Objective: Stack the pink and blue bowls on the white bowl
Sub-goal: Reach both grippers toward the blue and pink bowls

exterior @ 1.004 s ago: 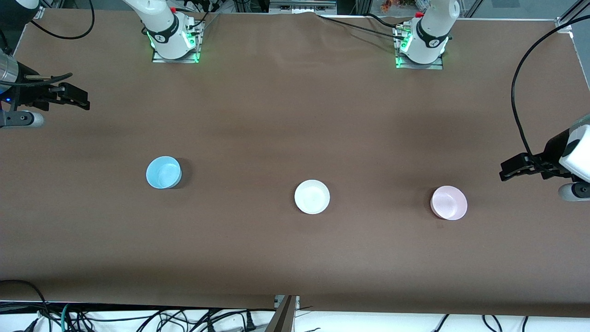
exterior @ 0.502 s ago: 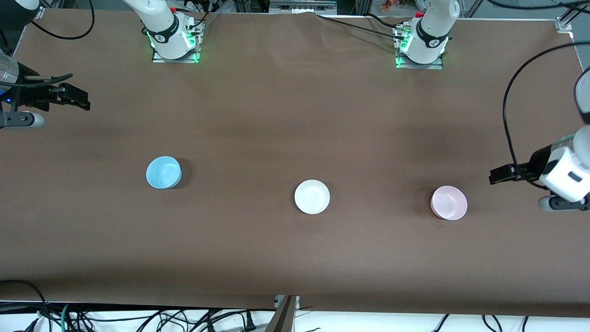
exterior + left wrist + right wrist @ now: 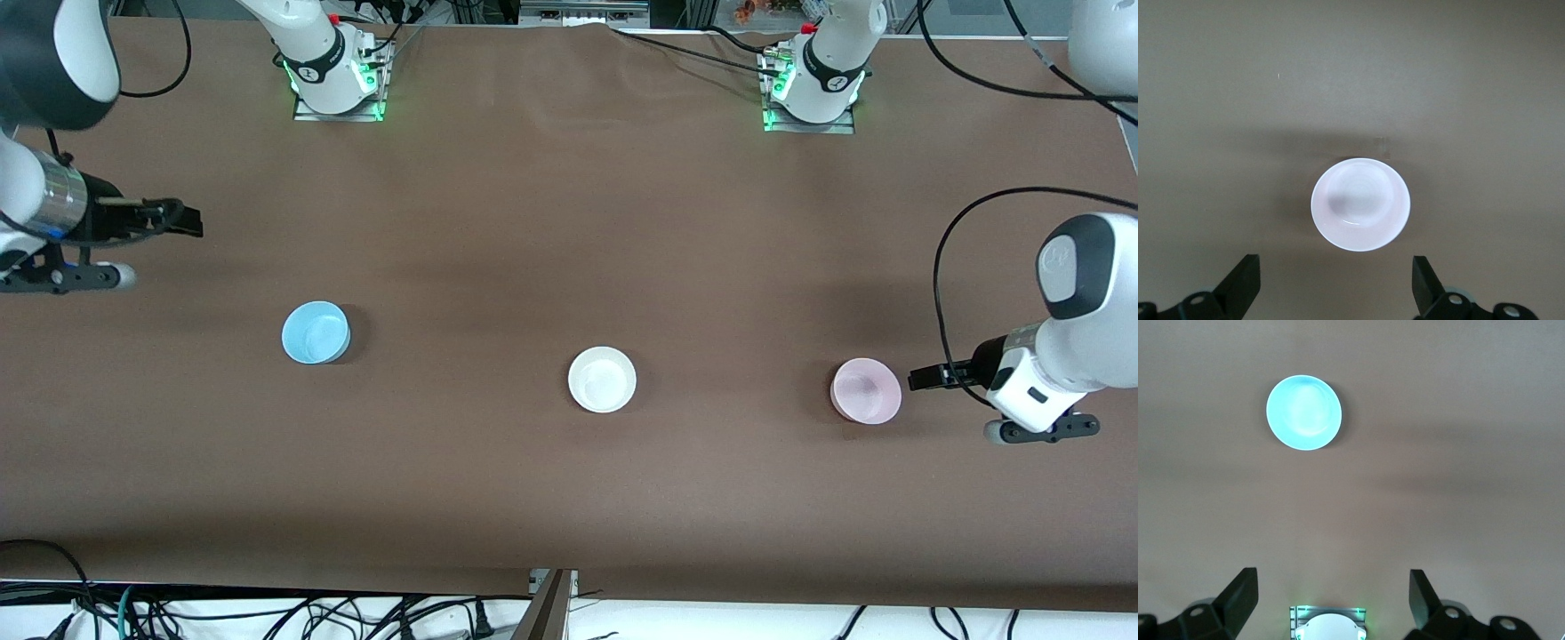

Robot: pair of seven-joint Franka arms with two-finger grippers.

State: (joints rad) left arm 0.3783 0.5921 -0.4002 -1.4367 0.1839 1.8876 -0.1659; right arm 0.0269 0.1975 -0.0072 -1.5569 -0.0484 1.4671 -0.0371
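Observation:
My left hand is going to close on the rim of the pink bowl, at the side [image 3: 898,384] [image 3: 1313,208] farthest from the white bowl.
The pale pink bowl [image 3: 865,391] sits upright on the brown table toward the left arm's end. The white bowl [image 3: 602,380] sits at the middle. The sky-blue bowl [image 3: 316,332] sits toward the right arm's end. My left gripper [image 3: 920,380] is open and empty, over the table just beside the pink bowl. In the left wrist view the pink bowl [image 3: 1361,204] lies just ahead of the left gripper [image 3: 1335,287]. My right gripper [image 3: 188,222] is open and empty over the table's end, well apart from the blue bowl [image 3: 1304,412]; it also shows in the right wrist view [image 3: 1331,597].
The two arm bases [image 3: 338,84] [image 3: 813,93] stand along the table's edge farthest from the front camera. The right arm's base [image 3: 1328,623] shows between the right fingers. Black cables [image 3: 956,267] loop over the left arm's end. Cables hang below the near edge.
My left gripper has moved down and in toward the pink bowl, stopping beside it. My right gripper has shifted slightly toward the table's middle. The bowls have not moved.

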